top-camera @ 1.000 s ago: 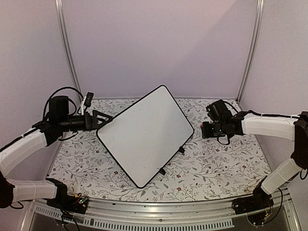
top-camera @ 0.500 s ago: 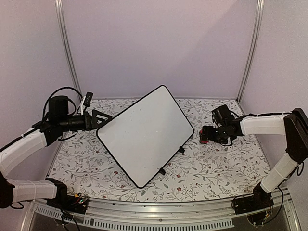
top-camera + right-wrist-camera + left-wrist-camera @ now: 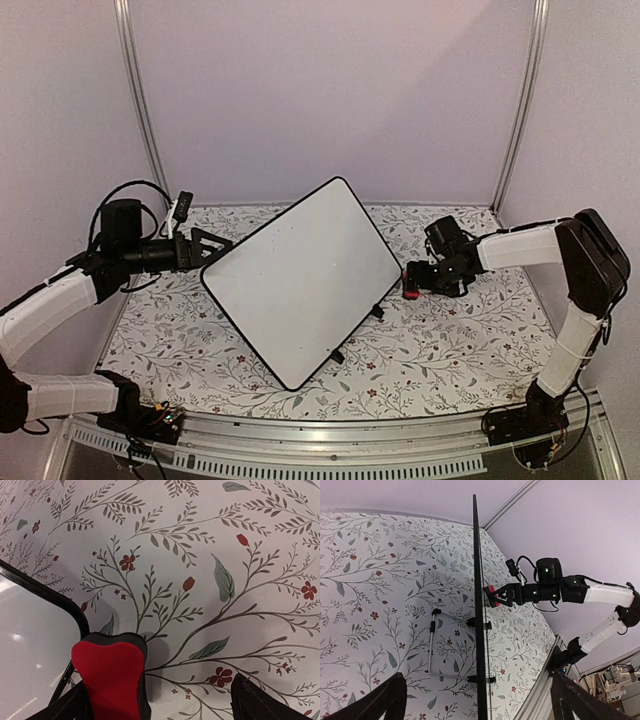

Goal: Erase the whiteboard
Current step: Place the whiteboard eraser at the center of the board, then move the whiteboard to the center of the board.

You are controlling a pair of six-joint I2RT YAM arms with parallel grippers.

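The whiteboard has a black foot nearer the red eraser (image 3: 377, 312). My right gripper will go to that foot next and close there.
The whiteboard (image 3: 300, 280) stands tilted on its wire stand (image 3: 432, 645) in the middle of the table, its white face blank in the top view. In the left wrist view it shows edge-on (image 3: 479, 580). My left gripper (image 3: 213, 246) is open at the board's left corner, its jaws either side of the black frame (image 3: 477, 676) without touching it. My right gripper (image 3: 418, 279) is open low by the board's right corner. A red eraser (image 3: 111, 680) sits between its jaws, beside the left finger, also in view as the eraser (image 3: 411, 281) from above. The right fingertip (image 3: 260, 702) stands well apart from it.
A floral cloth (image 3: 450, 340) covers the table. Purple walls and two metal posts (image 3: 520, 100) close the back and sides. An aluminium rail (image 3: 330, 445) runs along the near edge, between the arm bases. The board's black feet (image 3: 376, 311) rest on the cloth.
My right gripper has opened and moved left and down toward the board's right corner, with the red eraser now showing between its jaws. The left arm and the board have not moved.
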